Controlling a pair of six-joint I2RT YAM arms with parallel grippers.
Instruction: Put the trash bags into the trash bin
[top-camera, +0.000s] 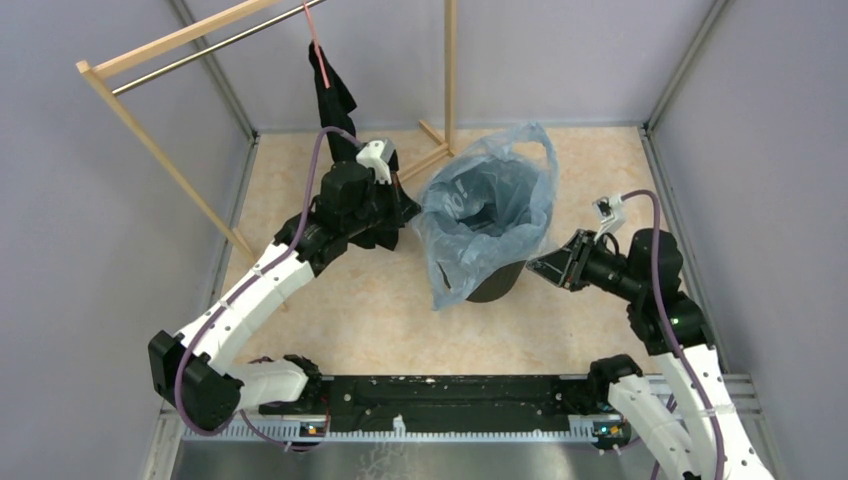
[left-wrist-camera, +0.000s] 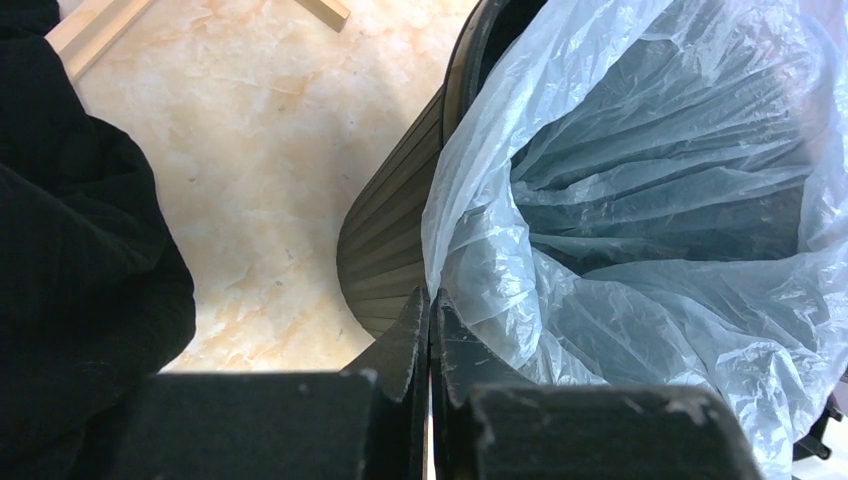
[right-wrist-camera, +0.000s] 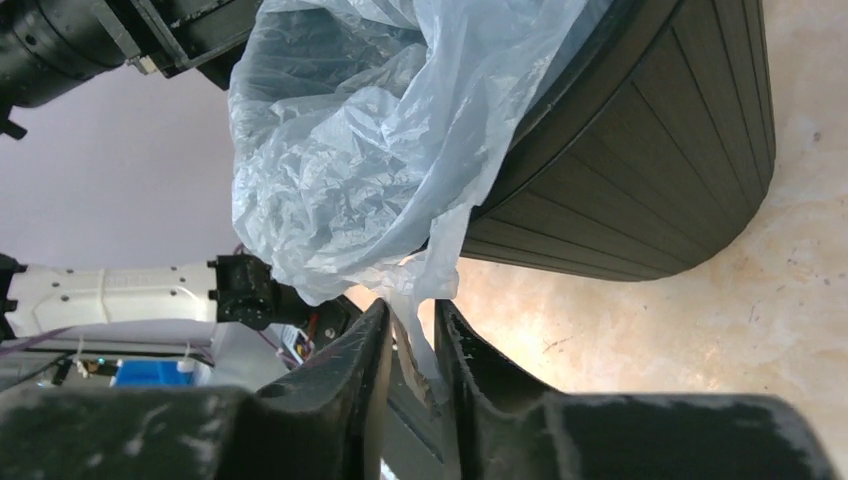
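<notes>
Only a thin hanging piece of the trash bag is between my right gripper's fingers, so they should open and take a fuller fold of the bag's side (top-camera: 543, 236).
The black ribbed trash bin (top-camera: 497, 283) stands mid-table. The pale blue see-through trash bag (top-camera: 480, 215) sits in its mouth, spread open, with film spilling over the near left side. My left gripper (top-camera: 408, 208) is at the bag's left edge. In the left wrist view it (left-wrist-camera: 430, 298) is shut, with the bag's (left-wrist-camera: 650, 200) edge running into its tips beside the bin's rim (left-wrist-camera: 390, 230). My right gripper (top-camera: 535, 268) is at the bin's near right. In the right wrist view it (right-wrist-camera: 412, 310) stands narrowly open with a hanging strand of the bag (right-wrist-camera: 370, 130) between its fingers, below the bin's wall (right-wrist-camera: 640, 170).
A black garment (top-camera: 332, 90) hangs from a wooden rack (top-camera: 450, 70) at the back left, just behind my left wrist; it also fills the left side of the left wrist view (left-wrist-camera: 70, 250). Grey walls enclose the table. The arms' base rail (top-camera: 440, 400) runs along the near edge.
</notes>
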